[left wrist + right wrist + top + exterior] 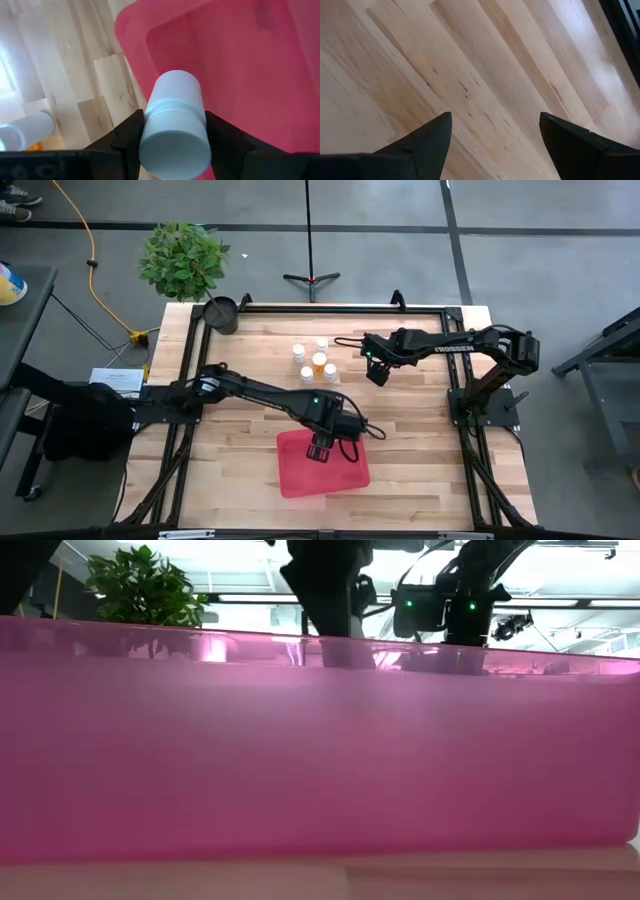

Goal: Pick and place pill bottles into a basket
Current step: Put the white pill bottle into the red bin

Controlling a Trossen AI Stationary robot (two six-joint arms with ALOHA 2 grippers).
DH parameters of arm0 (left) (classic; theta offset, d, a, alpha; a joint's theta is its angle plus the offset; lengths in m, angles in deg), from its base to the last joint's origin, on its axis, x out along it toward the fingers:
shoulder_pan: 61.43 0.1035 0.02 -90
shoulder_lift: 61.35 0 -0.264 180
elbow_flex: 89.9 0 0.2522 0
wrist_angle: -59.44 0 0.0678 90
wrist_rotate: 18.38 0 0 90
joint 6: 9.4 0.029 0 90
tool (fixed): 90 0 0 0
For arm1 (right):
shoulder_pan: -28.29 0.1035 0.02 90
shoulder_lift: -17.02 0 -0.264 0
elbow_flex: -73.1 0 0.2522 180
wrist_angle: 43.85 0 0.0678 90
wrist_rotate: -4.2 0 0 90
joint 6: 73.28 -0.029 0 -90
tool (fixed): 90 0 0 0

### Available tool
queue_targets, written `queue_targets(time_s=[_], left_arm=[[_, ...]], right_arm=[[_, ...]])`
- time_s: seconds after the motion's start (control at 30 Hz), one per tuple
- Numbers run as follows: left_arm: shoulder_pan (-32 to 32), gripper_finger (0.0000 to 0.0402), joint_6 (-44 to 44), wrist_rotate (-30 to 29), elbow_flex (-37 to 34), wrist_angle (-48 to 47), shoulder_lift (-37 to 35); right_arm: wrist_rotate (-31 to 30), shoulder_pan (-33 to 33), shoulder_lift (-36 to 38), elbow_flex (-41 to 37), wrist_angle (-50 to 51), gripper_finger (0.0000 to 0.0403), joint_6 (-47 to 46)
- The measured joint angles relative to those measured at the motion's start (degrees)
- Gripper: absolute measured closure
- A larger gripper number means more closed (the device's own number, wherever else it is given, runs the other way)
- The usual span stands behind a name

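Observation:
Next, I let go of the white pill bottle, which hangs over the basket now, with my left gripper in the red basket's far corner (pixel 346 442) (pixel 171 49) nearest my right gripper.
The red basket (pixel 322 463) lies at the table's near middle; its wall (pixel 320 740) fills the low view. My left gripper (pixel 322 448) hangs over the basket's far part, shut on a white pill bottle (pixel 175 90). Several other pill bottles (pixel 319 361) with white caps stand together on the table, far of the basket. One of them also shows in the left wrist view (pixel 25 131). My right gripper (pixel 377 370) is open and empty above bare wood (pixel 485 75), to the right of the standing bottles. My left gripper pinches the white bottle at its cap end (pixel 172 127) between its two fingers (pixel 127 140), one on each side. The fingers come from above, pointing down. The bottle hangs with its cap up and its body toward the basket floor (pixel 250 75), lifted clear.
A small round black pot (pixel 221 314) stands at the table's far left corner, beside a green plant (pixel 183 258). A black frame rail (pixel 330 308) runs along the table's far edge. Bare wood lies left and right of the basket.

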Motion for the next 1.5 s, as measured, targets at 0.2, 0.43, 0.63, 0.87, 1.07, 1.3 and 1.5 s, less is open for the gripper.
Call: queue_targets(time_s=[0.2, 0.43, 0.63, 0.87, 1.07, 1.3, 1.5], left_arm=[[-0.25, 0.0195, -0.01, 0.11, 0.0, 1.04, 2.32], [-0.23, 0.0195, 1.3, 0.13, 0.0, 4.8, 4.24], [-0.23, 0.0195, 1.5, 0.48, -0.02, 6.22, 4.39], [-0.23, 0.0195, 1.49, 2.01, -0.02, 8.16, 4.39], [-0.23, 0.0195, 1.47, 1.92, -0.04, 9.48, 4.39], [-0.2, 0.0195, 1.74, 1.83, -0.13, 9.97, 5.64], [-0.19, 0.0195, 2.48, 2.42, -0.25, 9.27, 7.49]], right_arm=[[-0.02, 0.0, 0.0, 0.0, 0.44, 0.0111, 0.67], [-0.45, 0.0, 0.0, 0.0, 0.44, 0.0111, 0.69], [-0.63, 0.0, 0.0, 0.0, 0.43, 0.0111, 1.12], [-0.63, 0.0, 0.0, 0.0, 0.41, 0.0111, 1.12], [-0.47, 0.0, 0.0, 0.0, 0.39, 0.0111, 1.11], [-0.42, 0.0, 0.0, 0.0, 0.37, 0.0111, 1.11], [-0.4, 0.0, 0.0, 0.0, 0.37, 0.0111, 1.11]])
